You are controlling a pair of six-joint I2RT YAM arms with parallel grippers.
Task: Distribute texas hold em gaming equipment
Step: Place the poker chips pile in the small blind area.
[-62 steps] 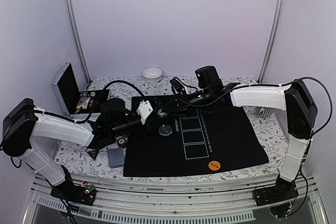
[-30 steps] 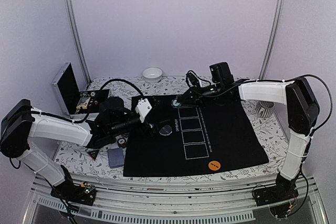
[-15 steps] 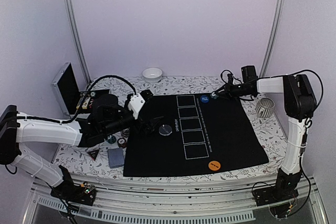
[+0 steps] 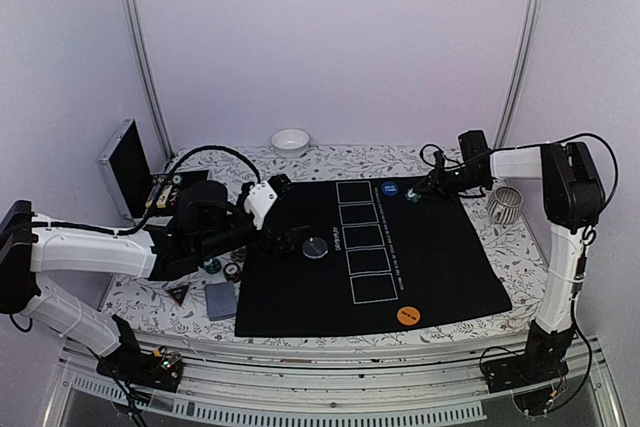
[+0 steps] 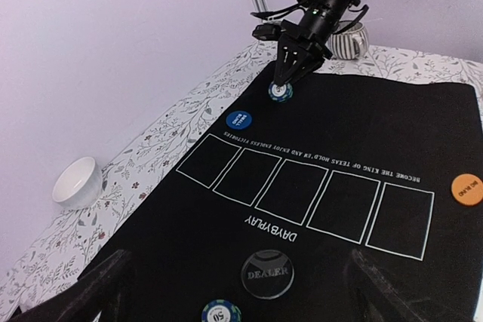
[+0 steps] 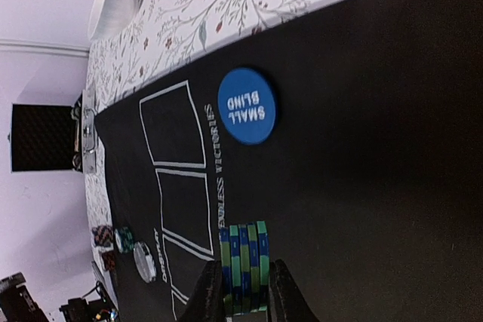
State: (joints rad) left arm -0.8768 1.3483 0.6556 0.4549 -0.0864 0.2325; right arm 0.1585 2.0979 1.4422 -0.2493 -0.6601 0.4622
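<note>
The robot's right gripper needs to release the striped poker chips, now held low and edge-on, on the black mat (image 4: 408,199) (image 6: 290,192) beside the blue small-blind button.
My right gripper (image 6: 241,292) is shut on a short stack of green-and-blue striped poker chips (image 6: 245,265), held edge-on between its fingers. The stack (image 5: 280,92) is low at the black mat's far right part, just beside the blue small-blind button (image 4: 390,188) (image 6: 247,105). My left gripper (image 5: 249,303) stands open over the mat's left part with nothing between its fingers. Under it lie the clear dealer button (image 5: 268,280) and a single green chip (image 5: 219,312). An orange button (image 4: 407,314) lies at the mat's near edge. Off the mat on the left are loose chips (image 4: 232,271), a triangle marker (image 4: 180,292) and a deck of cards (image 4: 220,299).
The black mat (image 4: 440,267) has a row of white card boxes down its middle. An open silver case (image 4: 125,167) stands at the far left. A small white bowl (image 4: 290,141) sits at the back, and a striped mug (image 4: 505,204) on the right by the mat.
The right gripper carried the chip stack from the mat's far left across to the right, then lowered it beside the blue button. The left arm drew back slightly, still open.
</note>
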